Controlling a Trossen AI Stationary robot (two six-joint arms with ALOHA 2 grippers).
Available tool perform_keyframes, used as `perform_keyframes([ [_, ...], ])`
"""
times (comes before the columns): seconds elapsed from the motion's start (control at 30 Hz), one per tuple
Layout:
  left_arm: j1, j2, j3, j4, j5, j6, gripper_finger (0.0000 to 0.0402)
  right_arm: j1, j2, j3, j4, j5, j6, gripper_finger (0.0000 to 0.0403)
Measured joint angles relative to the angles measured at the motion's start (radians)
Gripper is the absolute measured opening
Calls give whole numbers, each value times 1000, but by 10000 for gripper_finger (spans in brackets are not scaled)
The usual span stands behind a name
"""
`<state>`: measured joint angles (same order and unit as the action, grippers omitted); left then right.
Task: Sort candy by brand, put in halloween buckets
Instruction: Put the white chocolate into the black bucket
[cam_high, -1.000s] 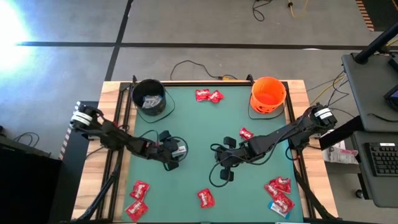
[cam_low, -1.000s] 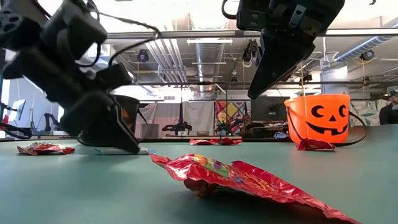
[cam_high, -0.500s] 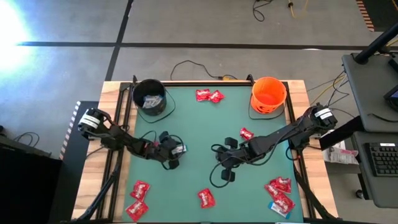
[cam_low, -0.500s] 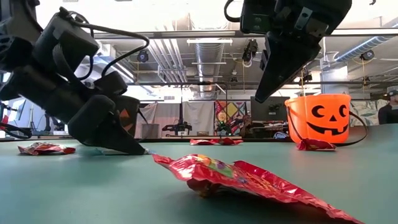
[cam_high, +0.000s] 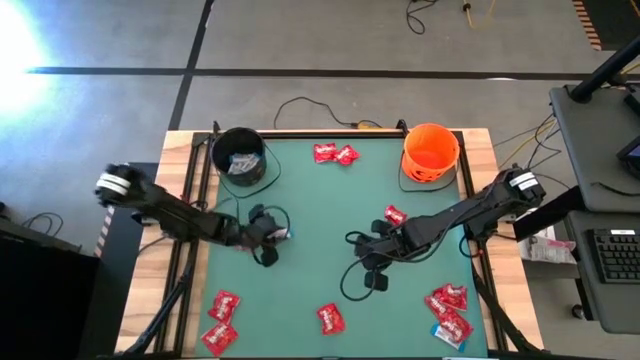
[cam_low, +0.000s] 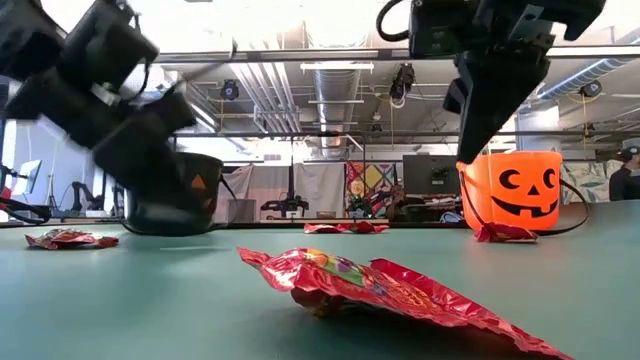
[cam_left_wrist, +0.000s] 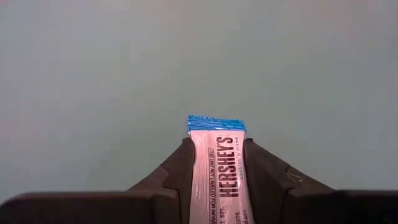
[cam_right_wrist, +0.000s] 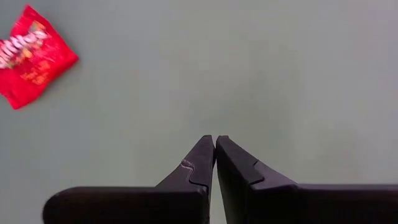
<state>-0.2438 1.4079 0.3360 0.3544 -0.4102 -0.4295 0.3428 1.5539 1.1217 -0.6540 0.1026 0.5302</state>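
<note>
The robot's left gripper will release the white-and-blue candy bar on the pale candy inside the black cauldron bucket (cam_high: 243, 162). The candy bar is still over the green table.
My left gripper (cam_left_wrist: 217, 144) (cam_high: 268, 236) hovers over the left middle of the green table, shut on a white-and-blue candy bar (cam_left_wrist: 219, 171). My right gripper (cam_right_wrist: 214, 140) (cam_high: 373, 272) hangs shut and empty above the table's middle, with a red candy packet (cam_right_wrist: 34, 53) lying beyond it. The black cauldron bucket (cam_high: 240, 155) stands at the far left with pale candy inside. The orange pumpkin bucket (cam_high: 431, 150) stands at the far right. Red packets lie flat on the table at the far middle (cam_high: 335, 153), near left (cam_high: 222, 320), near middle (cam_high: 330, 318) and near right (cam_high: 450, 312). My left gripper pinches the bar's two long edges (cam_left_wrist: 198, 163) between its two fingers. The fingers lie along the bar, and its blue crimped end (cam_left_wrist: 216, 123) sticks out past the fingertips. The fingers slant down from the table's left side. The bar is lifted clear of the table.
A red packet (cam_low: 390, 290) lies close before the low camera. Another red packet (cam_high: 396, 215) lies beside the right arm. Cables run along the table's far edge (cam_high: 330, 128). Bare green table (cam_high: 310, 200) stretches between the two buckets and the grippers.
My left gripper has risen off the table and drawn back toward the table's left edge, carrying the white-and-blue bar clear of the surface. My right gripper has tipped to point more steeply down while staying over the middle.
</note>
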Motion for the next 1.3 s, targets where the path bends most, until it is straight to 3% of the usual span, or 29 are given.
perform_keyframes([
  [0.13,50,-166,121,-289,-25,102,89,0,-1,34,-46,2,-4,13],
  [0.27,139,-278,332,-624,-53,224,89,0,-1,52,-44,2,-17,13],
  [0.4,284,-315,560,-957,-72,329,89,0,-2,57,-45,2,-8,13],
  [0.57,512,-306,725,-1181,-77,339,89,16,-1,52,-44,3,42,13],
  [0.83,843,-225,637,-1199,-51,263,89,76,11,47,-45,3,54,13],
  [1.03,992,-132,576,-1126,30,238,93,109,11,47,-44,39,53,13],
  [1.3,1025,-83,584,-1109,31,219,209,118,11,47,-44,39,53,13],
])
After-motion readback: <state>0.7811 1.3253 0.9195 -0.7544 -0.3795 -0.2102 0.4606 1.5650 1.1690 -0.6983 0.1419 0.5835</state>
